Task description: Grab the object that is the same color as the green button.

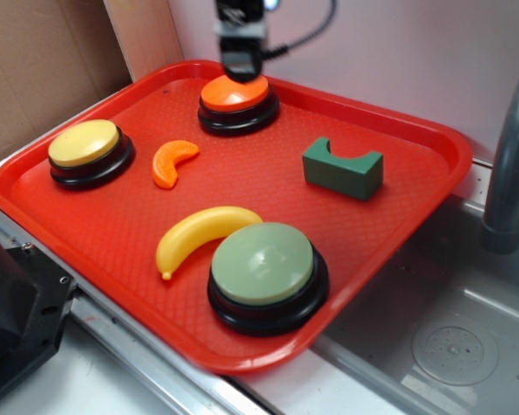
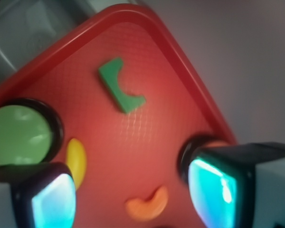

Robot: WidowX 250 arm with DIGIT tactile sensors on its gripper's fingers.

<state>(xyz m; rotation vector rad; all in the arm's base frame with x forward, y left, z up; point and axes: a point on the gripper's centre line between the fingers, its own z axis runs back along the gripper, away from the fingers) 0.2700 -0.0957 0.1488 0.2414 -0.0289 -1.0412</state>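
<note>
The robot's gripper needs to close on the narrow middle point(image 1: 342, 164) point(image 2: 114, 87) of the dark green block, with one finger inside the block's curved notch.
The object, a dark green block point(image 1: 343, 168) with a curved notch in its top, lies on the right side of the red tray point(image 1: 112, 233); the wrist view shows the block point(image 2: 118, 85) near the tray's far corner. The green button point(image 1: 263, 264), pale and domed on a black base, sits at the tray's front and appears at the left edge as the green button point(image 2: 16, 134) from the wrist. My gripper point(image 1: 240, 65) hangs high over the middle of the tray, left of the block. My gripper point(image 2: 133, 192) is open with nothing between its fingers.
An orange-topped button point(image 1: 238, 99) sits at the back of the tray and a yellow-topped button point(image 1: 88, 152) at the left. A toy banana point(image 1: 199, 235) and an orange slice point(image 1: 173, 162) lie mid-tray. A grey faucet point(image 1: 510, 164) and a sink basin point(image 1: 450, 346) are to the right.
</note>
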